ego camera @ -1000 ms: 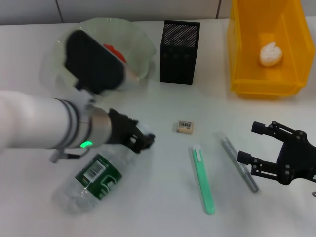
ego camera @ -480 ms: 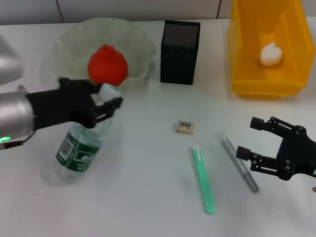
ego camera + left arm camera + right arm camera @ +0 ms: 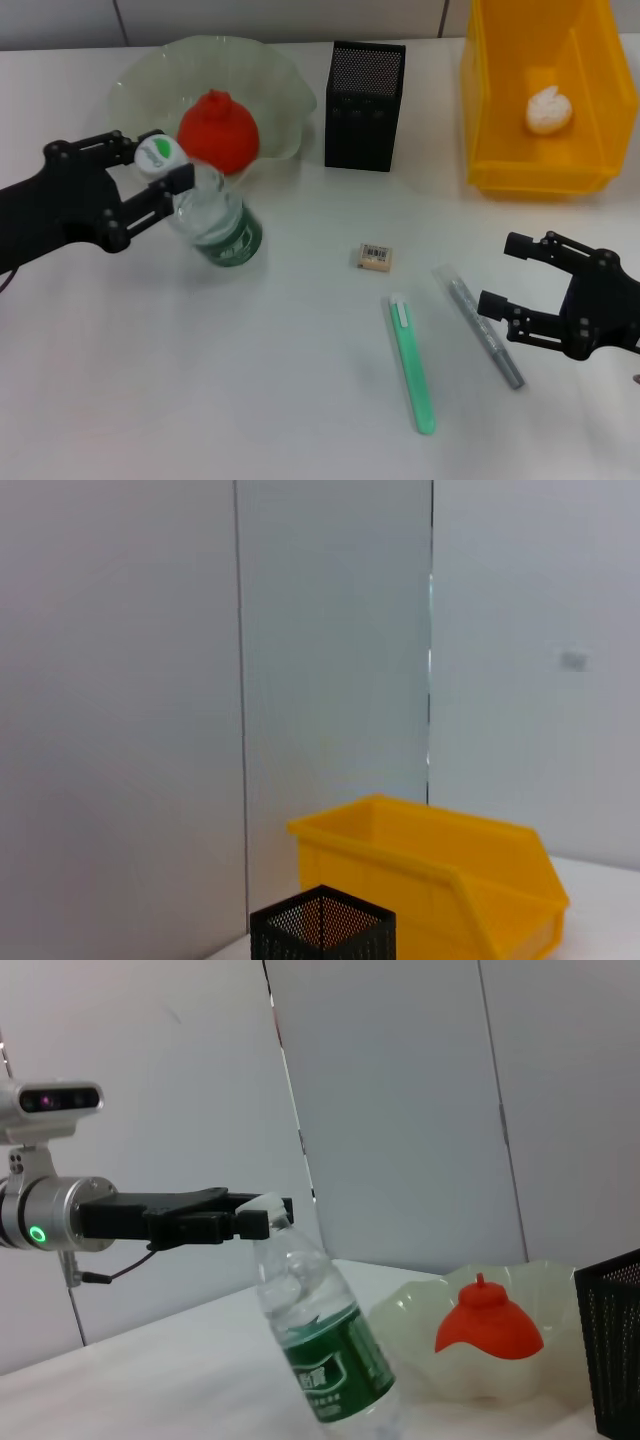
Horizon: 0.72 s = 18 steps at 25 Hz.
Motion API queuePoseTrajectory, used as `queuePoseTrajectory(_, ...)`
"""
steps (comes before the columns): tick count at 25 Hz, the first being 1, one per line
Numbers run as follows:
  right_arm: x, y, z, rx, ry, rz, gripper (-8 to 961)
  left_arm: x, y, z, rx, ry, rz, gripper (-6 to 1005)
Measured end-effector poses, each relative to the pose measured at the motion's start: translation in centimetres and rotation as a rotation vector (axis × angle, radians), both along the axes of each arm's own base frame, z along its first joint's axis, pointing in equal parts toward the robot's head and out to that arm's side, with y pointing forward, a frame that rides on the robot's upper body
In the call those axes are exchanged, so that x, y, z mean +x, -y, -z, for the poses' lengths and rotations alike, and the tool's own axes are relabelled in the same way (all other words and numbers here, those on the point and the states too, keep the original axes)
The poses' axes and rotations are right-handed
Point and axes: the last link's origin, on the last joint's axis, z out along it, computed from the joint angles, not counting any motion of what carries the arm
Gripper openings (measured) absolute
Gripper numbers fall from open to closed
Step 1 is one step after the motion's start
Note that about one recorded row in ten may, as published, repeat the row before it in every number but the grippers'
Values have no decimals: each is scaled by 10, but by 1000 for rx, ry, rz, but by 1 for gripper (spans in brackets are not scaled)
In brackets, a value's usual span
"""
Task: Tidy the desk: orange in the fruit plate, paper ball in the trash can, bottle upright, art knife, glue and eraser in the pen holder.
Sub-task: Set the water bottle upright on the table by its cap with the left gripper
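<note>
The green art knife is next for my right gripper, which should go to it and close on its body (image 3: pixel 405 331) near the white end, beside the eraser.
My left gripper (image 3: pixel 160 163) is shut on the neck of the clear bottle (image 3: pixel 215 222), just under its white cap. The green-labelled bottle leans over, base on the table in front of the fruit plate (image 3: pixel 275 85); the right wrist view shows the bottle (image 3: pixel 325 1350) tilted too. The orange (image 3: pixel 218 130) lies in the plate. The paper ball (image 3: pixel 548 110) sits in the yellow trash can (image 3: pixel 490 120). The eraser (image 3: pixel 375 257), green art knife (image 3: pixel 412 363) and grey glue (image 3: pixel 485 328) lie on the table. My right gripper (image 3: pixel 503 275) is open just right of the glue.
The black mesh pen holder (image 3: pixel 365 90) stands at the back between plate and trash can. The left wrist view shows only the pen holder (image 3: pixel 322 930), the yellow trash can (image 3: pixel 440 875) and a wall.
The left gripper has swung the bottle up from lying on its side to leaning near upright, moving it back toward the plate. The right gripper has barely moved.
</note>
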Motion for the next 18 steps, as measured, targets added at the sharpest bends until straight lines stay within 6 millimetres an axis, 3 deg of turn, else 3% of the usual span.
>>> queuePoseTrajectory(18, -5, -2, -2, -7, -6, -17, 834, -2, -8, 3, 19, 4, 28, 447)
